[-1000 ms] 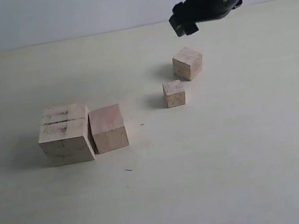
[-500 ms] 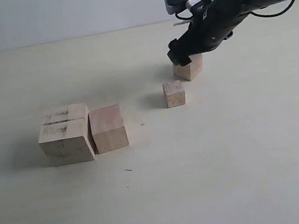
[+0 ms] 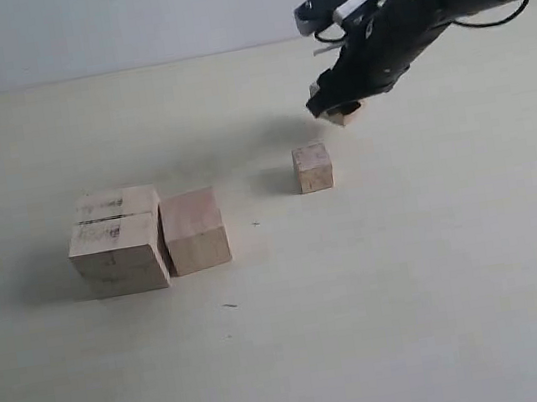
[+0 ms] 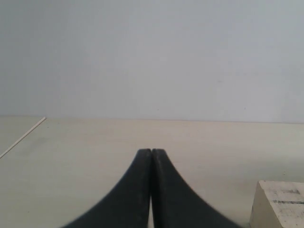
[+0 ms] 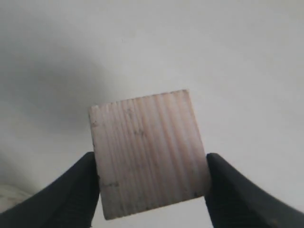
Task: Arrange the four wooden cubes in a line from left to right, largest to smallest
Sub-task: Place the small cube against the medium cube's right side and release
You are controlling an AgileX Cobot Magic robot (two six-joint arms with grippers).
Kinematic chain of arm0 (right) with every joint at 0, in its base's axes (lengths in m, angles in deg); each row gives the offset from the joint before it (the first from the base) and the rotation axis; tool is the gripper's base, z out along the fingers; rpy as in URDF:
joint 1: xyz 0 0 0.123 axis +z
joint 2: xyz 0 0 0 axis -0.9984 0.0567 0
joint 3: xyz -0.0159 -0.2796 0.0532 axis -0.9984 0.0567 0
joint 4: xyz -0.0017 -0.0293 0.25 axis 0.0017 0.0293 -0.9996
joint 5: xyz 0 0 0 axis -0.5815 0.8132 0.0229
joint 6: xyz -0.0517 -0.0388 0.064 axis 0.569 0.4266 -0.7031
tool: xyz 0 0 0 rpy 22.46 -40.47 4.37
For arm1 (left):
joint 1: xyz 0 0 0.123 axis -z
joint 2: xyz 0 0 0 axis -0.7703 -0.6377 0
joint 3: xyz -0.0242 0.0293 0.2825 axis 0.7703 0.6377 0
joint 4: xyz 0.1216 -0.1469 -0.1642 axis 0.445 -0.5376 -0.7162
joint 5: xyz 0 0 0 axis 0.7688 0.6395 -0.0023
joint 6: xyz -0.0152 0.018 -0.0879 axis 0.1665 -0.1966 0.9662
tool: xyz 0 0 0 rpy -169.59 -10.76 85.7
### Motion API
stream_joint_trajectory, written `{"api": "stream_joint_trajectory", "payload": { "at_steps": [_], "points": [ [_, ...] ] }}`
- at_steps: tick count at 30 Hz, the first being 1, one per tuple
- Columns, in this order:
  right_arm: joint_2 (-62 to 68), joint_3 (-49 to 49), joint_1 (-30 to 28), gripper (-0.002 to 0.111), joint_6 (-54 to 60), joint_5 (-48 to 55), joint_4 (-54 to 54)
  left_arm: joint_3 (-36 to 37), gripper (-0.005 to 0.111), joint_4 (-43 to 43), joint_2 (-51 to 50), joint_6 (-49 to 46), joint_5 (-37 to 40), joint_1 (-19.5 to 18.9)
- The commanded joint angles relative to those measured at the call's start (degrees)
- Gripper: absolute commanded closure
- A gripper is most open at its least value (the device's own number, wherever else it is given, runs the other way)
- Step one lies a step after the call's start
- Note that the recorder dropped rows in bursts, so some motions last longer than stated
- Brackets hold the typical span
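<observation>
The second cube has a free side (image 3: pixel 235 227), away from the largest cube. I should set the third cube, now just off the table, down against it with my right gripper.
The largest cube (image 3: pixel 118 242), streaked dark on top, stands at the left of the table, with the second cube (image 3: pixel 195 230) touching its right side. The smallest cube (image 3: pixel 312 167) sits alone near the middle. My right gripper (image 3: pixel 339 108) is shut on the third cube (image 3: pixel 347 114) and holds it just off the table, behind and right of the smallest. In the right wrist view this cube (image 5: pixel 149 152) fills the space between the two black fingers of the gripper (image 5: pixel 151 166). My left gripper (image 4: pixel 151 153) is shut and empty, with the largest cube's corner (image 4: pixel 280 209) beside it.
The pale table (image 3: pixel 413 290) stretches bare across the front and right. A light wall (image 3: pixel 120 21) runs behind its far edge. The left arm does not show in the exterior view.
My right gripper came down from above onto the third cube, shut on it and has lifted it a little off the table. The other three cubes have not moved.
</observation>
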Motion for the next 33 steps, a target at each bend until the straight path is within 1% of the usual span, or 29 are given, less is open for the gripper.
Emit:
{"api": "stream_joint_trajectory", "payload": {
  "at_steps": [1, 2, 3, 4, 5, 6, 8, 10, 12, 15, 16, 18, 21, 27, 33],
  "points": [
    [-16.4, -0.2, -0.2, 0.108, 0.7, 6.0, 0.2, 0.0, 0.104, -0.4, 0.4, 0.1, -0.1, -0.1],
    [-19.4, -0.2, -0.2, 0.108, 0.8, 8.0, -0.7, 0.0, 0.104, -0.4, 0.4, 0.1, -0.1, -0.1],
    [-23.6, -0.2, 0.2, 0.108, 5.4, 13.4, -2.0, 0.0, 0.104, -0.4, 0.4, 0.1, -0.1, -0.1],
    [-25.2, -0.2, 0.5, 0.108, 9.9, 17.3, -3.8, 0.0, 0.104, -0.4, 0.4, 0.1, -0.1, -0.1],
    [-26.8, 0.6, 0.8, 0.108, 21.1, 23.1, -10.1, 0.0, 0.104, -0.4, 0.4, 0.1, -0.1, -0.1],
    [-26.9, 1.6, 0.8, 0.108, 27.0, 24.4, -14.7, 0.0, 0.104, -0.4, 0.4, 0.1, -0.1, -0.1],
    [-25.2, 6.8, 0.8, 0.108, 49.9, 25.0, -31.6, 0.0, 0.104, -0.4, 0.4, 0.1, -0.1, -0.1],
    [-21.2, 9.3, 0.8, 0.108, 67.3, 25.5, -39.6, 0.0, 0.104, -0.4, 0.4, 0.1, -0.1, -0.1],
    [-16.4, 9.5, 1.4, 0.108, 71.8, 24.6, -43.5, 0.0, 0.104, -0.4, 0.4, 0.1, -0.1, -0.1],
    [-10.6, 9.5, 5.0, 0.108, 76.8, 20.4, -43.0, 0.0, 0.104, -0.4, 0.4, 0.1, -0.1, -0.1],
    [-8.5, 9.5, 6.5, 0.108, 77.7, 17.0, -42.0, 0.0, 0.104, -0.4, 0.4, 0.1, -0.1, -0.1],
    [-6.3, 9.5, 7.8, 0.108, 77.7, 13.6, -39.7, 0.0, 0.104, -0.4, 0.4, 0.1, -0.1, -0.1],
    [-3.9, 9.4, 8.8, 0.108, 77.7, 12.7, -39.6, 0.0, 0.104, -0.4, 0.4, 0.1, -0.1, -0.1],
    [-1.0, 9.3, 8.8, 0.108, 78.7, 11.4, -40.1, 0.0, 0.104, -0.4, 0.4, 0.1, -0.1, -0.1],
    [0.8, 9.3, 8.8, 0.108, 82.4, 11.4, -44.9, 0.0, 0.104, -0.4, 0.4, 0.1, -0.1, -0.1]
  ]
}}
